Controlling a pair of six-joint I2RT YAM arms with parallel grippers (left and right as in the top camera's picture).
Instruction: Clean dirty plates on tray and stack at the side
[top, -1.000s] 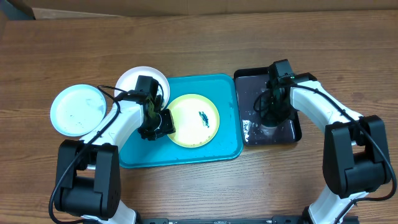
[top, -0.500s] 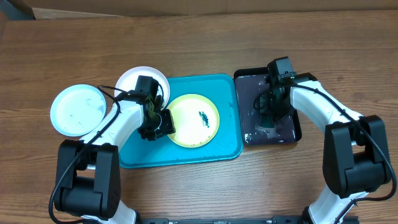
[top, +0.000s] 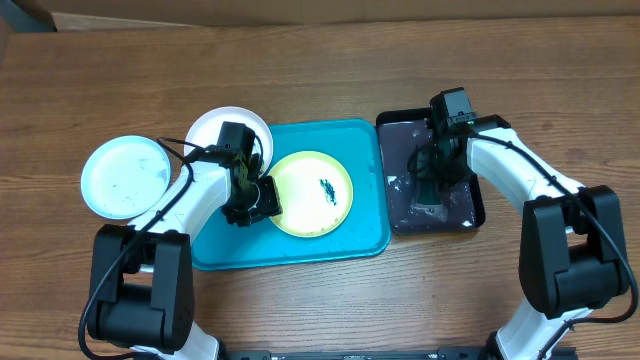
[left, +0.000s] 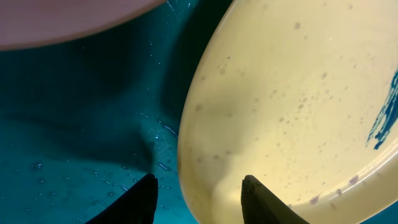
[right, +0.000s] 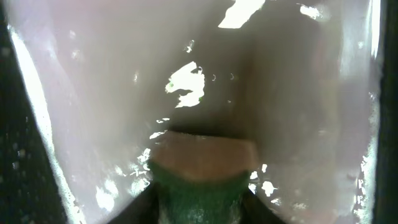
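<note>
I can see only a narrow stub of the green sponge past my right gripper's fingers, so I will open and take the sponge nearer its middle (top: 428, 193) before scrubbing.
A yellow plate (top: 312, 193) with a dark blue-green smear lies on the teal tray (top: 350, 245). My left gripper (top: 255, 200) stands open astride its left rim. One finger is over the tray (left: 134, 202) and the other over the plate (left: 292, 93). A white plate (top: 228, 128) overlaps the tray's far left corner. A pale mint plate (top: 125, 177) lies on the table to the left. My right gripper (top: 429, 173) is down in the black tray (top: 400, 135), shut on a green sponge (right: 199, 180) with a tan top.
The black tray's floor (right: 280, 93) is wet and shiny with bits of foam, and its dark wall (right: 25, 155) rises on the left. Brown wooden table (top: 320, 60) lies all around both trays. The white plate's edge (left: 62, 18) sits close above my left fingers.
My right gripper has shifted slightly in the black tray with the sponge, and the foam at the tray's left side has moved. The left arm and the plates have stayed put.
</note>
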